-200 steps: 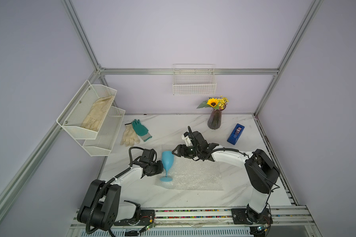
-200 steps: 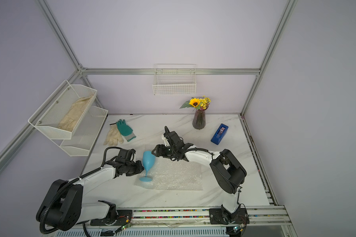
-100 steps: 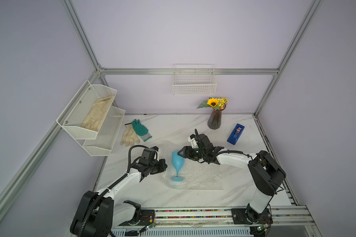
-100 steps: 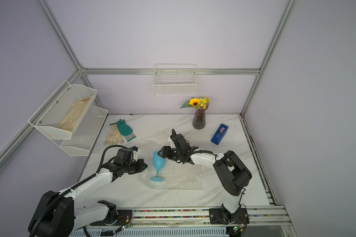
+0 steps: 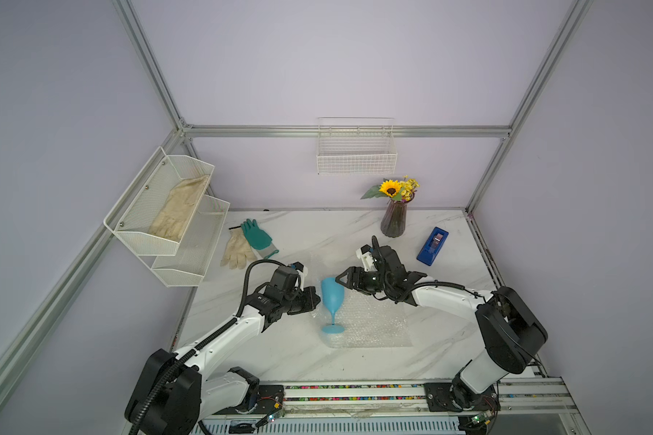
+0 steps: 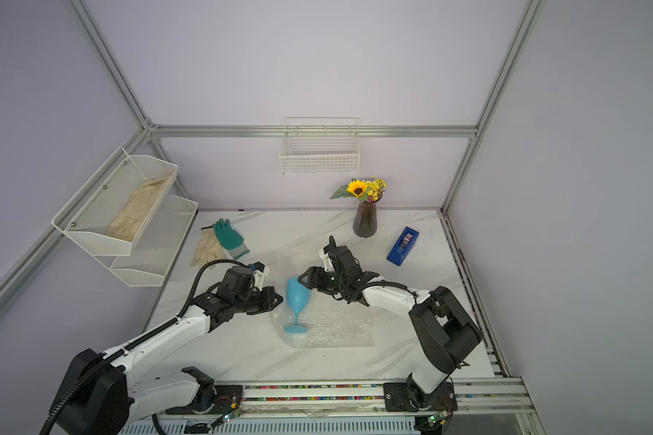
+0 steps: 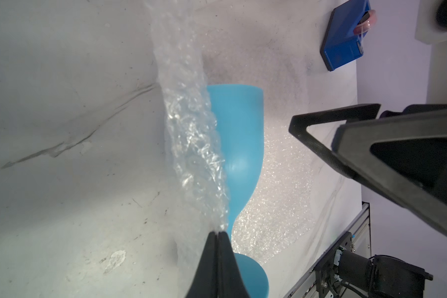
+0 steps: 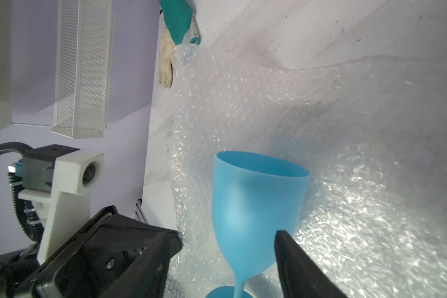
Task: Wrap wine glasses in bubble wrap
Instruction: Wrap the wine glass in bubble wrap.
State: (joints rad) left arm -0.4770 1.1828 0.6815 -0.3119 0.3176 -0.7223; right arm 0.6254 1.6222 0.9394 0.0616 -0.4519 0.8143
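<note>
Next, my left gripper releases the wrap's edge over the top of the bowl of the wine glass.
The light-blue wine glass (image 5: 332, 297) (image 6: 297, 299) lies on its side on the bubble wrap (image 5: 374, 324) (image 6: 336, 327) in both top views. My left gripper (image 5: 318, 298) (image 7: 218, 233) is shut on the wrap's left edge. That edge (image 7: 191, 129) rises as a flap against the bowl of the glass (image 7: 240, 142). My right gripper (image 5: 339, 280) (image 8: 227, 237) is open at the far side of the bowl near the rim. One of its fingers (image 8: 294, 260) is beside the glass (image 8: 258, 206), and in the left wrist view a gap shows between them.
A purple vase of flowers (image 5: 394, 222) and a blue tape dispenser (image 5: 432, 246) stand at the back right. Gloves (image 5: 247, 244) lie at the back left beside a two-tier mesh shelf (image 5: 166, 214). A wire basket (image 5: 356, 150) hangs on the back wall.
The glass has shifted to the right on the wrap. My left gripper followed it and closed on the wrap's edge, lifting it. The right gripper drew back to the right.
</note>
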